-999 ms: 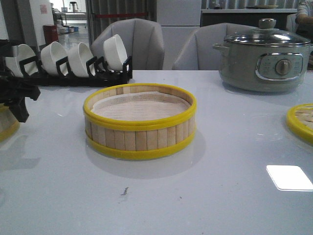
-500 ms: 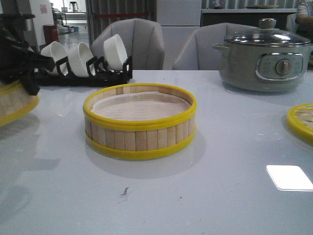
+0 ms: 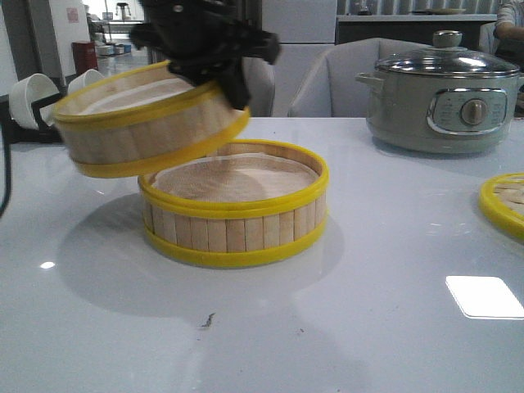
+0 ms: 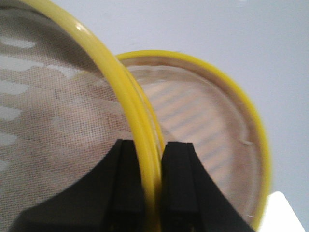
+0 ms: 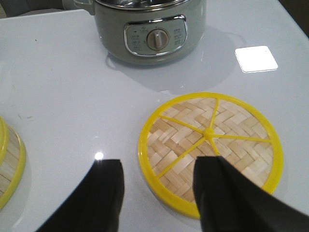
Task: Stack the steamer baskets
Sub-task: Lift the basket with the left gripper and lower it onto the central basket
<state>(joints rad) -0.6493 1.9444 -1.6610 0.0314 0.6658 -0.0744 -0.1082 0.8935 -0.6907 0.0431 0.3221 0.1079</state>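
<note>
Next, my left gripper needs to carry the tilted steamer basket over the resting basket (image 3: 232, 173) (image 4: 186, 133) and lower it so it lies flat on the yellow top rim; it's too early to let go.
One steamer basket (image 3: 233, 209) with pale slats and yellow rims rests on the white table (image 3: 368, 327) at the middle. My left gripper (image 3: 225, 78) is shut on the rim of a second steamer basket (image 3: 143, 123) and holds it tilted in the air, over the resting basket's left part. In the left wrist view the gripper (image 4: 153, 152) pinches the held basket's yellow rim (image 4: 120, 92), with the resting basket (image 4: 212, 130) below. My right gripper (image 5: 159, 169) is open above the edge of the woven lid (image 5: 212, 145), which also shows at the front view's right edge (image 3: 506, 203).
A grey-green electric pot (image 3: 442, 94) with a glass lid stands at the back right, also in the right wrist view (image 5: 149, 29). White bowls (image 3: 33, 94) on a black rack are at the back left. Grey chairs (image 3: 327, 78) stand behind the table.
My left gripper has lifted the second basket from the far left, up and rightward, to over the middle basket's left side. The middle basket and the lid have not moved.
</note>
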